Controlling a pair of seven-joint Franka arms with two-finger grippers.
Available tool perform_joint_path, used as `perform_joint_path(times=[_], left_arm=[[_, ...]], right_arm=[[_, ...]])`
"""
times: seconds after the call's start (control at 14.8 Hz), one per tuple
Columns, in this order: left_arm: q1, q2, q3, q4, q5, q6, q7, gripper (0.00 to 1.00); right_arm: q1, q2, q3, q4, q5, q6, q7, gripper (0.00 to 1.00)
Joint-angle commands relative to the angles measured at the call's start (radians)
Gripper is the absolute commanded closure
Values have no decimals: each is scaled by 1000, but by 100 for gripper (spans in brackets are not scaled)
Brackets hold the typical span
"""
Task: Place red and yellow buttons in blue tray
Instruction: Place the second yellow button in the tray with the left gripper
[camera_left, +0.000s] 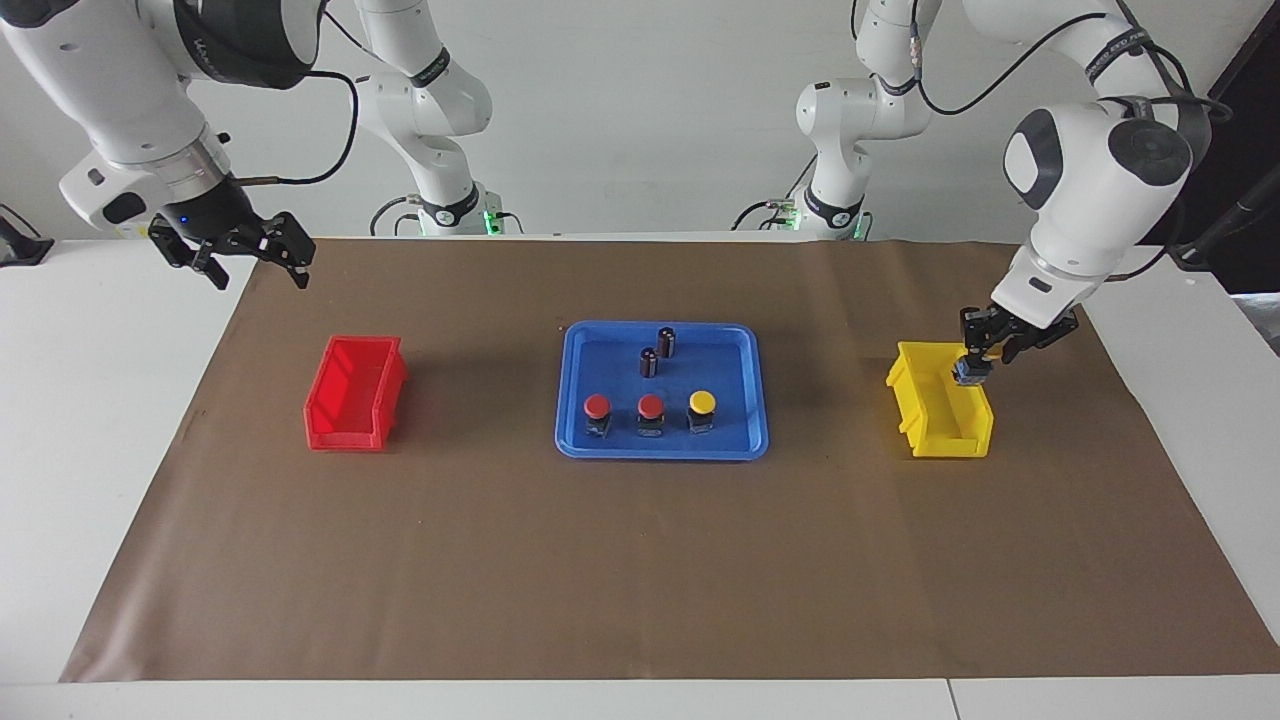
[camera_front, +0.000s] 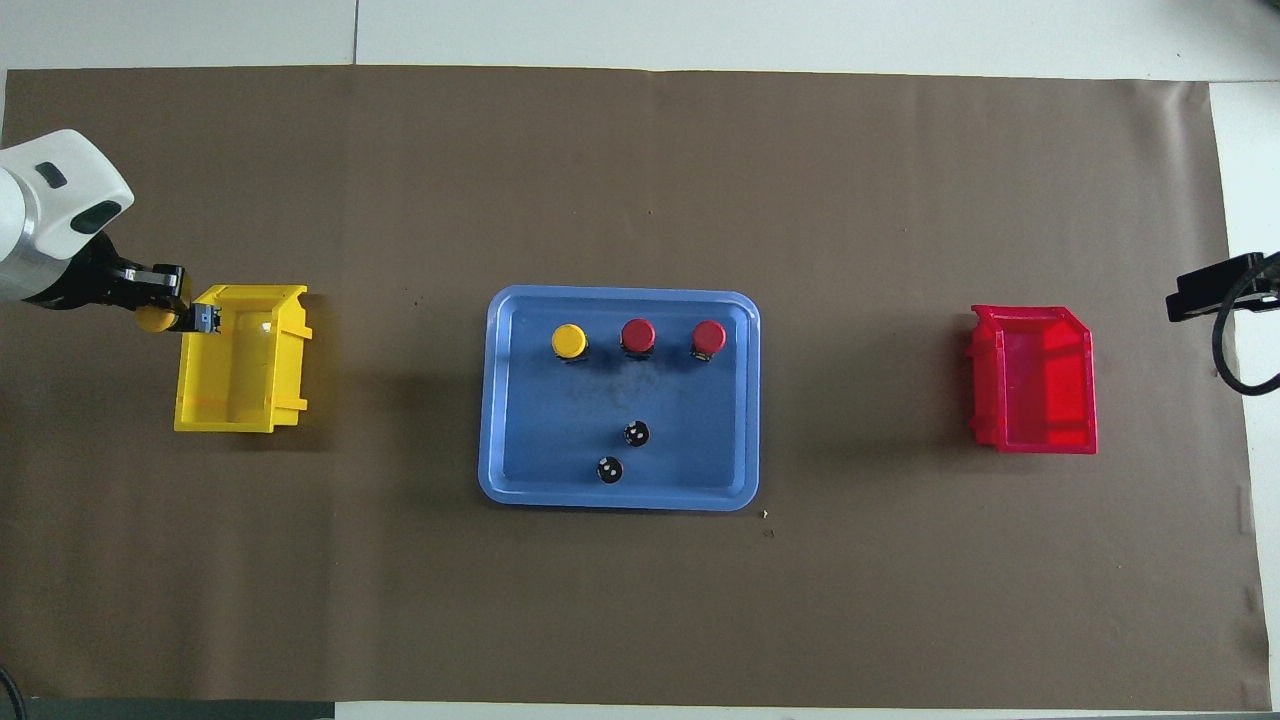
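I need to let go of the second yellow button with my left gripper in the blue tray (camera_front: 522, 352), between the tray's rim and the first yellow button.
The blue tray (camera_left: 575, 440) (camera_front: 500, 400) lies at the table's middle. In it stand two red buttons (camera_left: 597, 406) (camera_left: 651, 407) (camera_front: 638, 335) (camera_front: 709, 337) and one yellow button (camera_left: 702, 403) (camera_front: 569, 341) in a row. My left gripper (camera_left: 972, 368) (camera_front: 168, 316) is shut on the second yellow button (camera_left: 967, 374) (camera_front: 152, 319). It holds the button over the yellow bin's wall at the left arm's end of the table. My right gripper (camera_left: 250, 262) is open and empty. It waits raised above the mat's side edge by the red bin.
Two small dark cylinders (camera_left: 666, 342) (camera_left: 649, 362) (camera_front: 636, 433) (camera_front: 610, 469) stand in the tray, nearer to the robots than the buttons. The yellow bin (camera_left: 925, 420) (camera_front: 240, 400) and the red bin (camera_left: 350, 420) (camera_front: 1035, 430) stand on the brown mat, one toward each end.
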Motion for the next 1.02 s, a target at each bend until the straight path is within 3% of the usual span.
perform_joint_path(times=[0.0,0.27,0.95], left_arm=[[-166,13,-2,-46,28,81,-285,97],[-353,116,1,-48,2,190,-538,98],[-453,197,0,-82,2,276,-660,98]], right_arm=[[-13,14,7,28,-5,-28,-17,0],[-10,11,7,22,-11,-30,-20,0],[-13,6,7,14,-6,-41,-23,0]])
